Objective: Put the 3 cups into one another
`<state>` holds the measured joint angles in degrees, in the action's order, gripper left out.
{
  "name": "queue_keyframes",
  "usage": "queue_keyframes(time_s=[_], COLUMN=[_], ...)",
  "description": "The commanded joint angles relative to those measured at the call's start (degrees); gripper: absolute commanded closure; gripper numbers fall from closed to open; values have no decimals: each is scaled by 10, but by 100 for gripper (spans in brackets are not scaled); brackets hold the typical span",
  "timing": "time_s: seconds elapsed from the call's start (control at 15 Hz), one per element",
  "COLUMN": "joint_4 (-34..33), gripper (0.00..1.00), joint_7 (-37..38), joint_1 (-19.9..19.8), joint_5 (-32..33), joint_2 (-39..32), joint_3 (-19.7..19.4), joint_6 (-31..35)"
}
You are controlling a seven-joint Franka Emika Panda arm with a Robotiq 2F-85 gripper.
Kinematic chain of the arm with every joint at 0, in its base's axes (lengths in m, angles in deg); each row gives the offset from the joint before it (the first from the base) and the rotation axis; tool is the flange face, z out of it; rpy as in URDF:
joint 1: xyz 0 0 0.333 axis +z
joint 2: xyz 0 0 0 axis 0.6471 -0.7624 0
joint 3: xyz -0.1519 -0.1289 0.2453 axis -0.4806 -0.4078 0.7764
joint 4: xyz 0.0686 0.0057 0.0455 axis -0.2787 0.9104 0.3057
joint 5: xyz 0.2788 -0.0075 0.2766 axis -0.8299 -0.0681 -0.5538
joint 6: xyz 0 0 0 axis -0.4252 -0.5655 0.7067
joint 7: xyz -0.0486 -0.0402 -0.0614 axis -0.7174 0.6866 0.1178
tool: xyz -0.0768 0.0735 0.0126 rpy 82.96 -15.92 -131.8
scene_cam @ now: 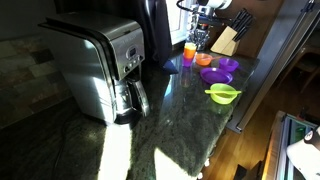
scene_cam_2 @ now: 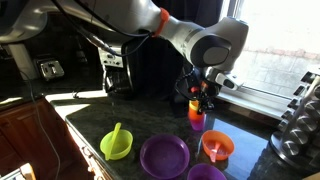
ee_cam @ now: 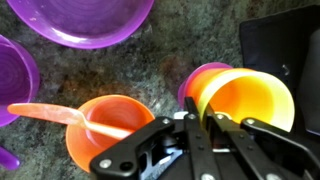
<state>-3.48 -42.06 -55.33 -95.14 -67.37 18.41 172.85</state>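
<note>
Next, my gripper sets the stacked cups free on the dark counter (scene_cam: 188,75) (ee_cam: 204,12) next to the purple plate, toward the coffee maker.
An orange cup (ee_cam: 250,100) stands nested in a purple cup (ee_cam: 200,75). My gripper (ee_cam: 190,118) is shut on the near rim of a yellow cup, one finger inside and one outside. In both exterior views the gripper (scene_cam_2: 200,97) (scene_cam: 200,35) hangs straight down over the stack (scene_cam_2: 197,118) (scene_cam: 190,50) at the back of the dark stone counter. I cannot make out a lime green cup; it may be hidden inside the stack.
An orange bowl with a spoon (ee_cam: 105,125) (scene_cam_2: 217,147) lies beside the stack. A purple plate, a purple bowl and a lime-green bowl (scene_cam_2: 117,145) (scene_cam: 223,94) lie nearby. A coffee maker (scene_cam: 105,65) and a knife block (scene_cam: 227,40) stand on the counter.
</note>
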Motion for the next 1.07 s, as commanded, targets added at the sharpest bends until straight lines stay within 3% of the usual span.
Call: queue_keyframes(time_s=[0.0, 0.53, 1.0], joint_4=[-28, -12, 26], gripper=[98, 98, 98], joint_7=[4, -3, -12], joint_1=[5, 36, 74], joint_5=[8, 25, 79], joint_2=[-20, -19, 6], joint_3=[4, 18, 21], joint_6=[-45, -77, -66])
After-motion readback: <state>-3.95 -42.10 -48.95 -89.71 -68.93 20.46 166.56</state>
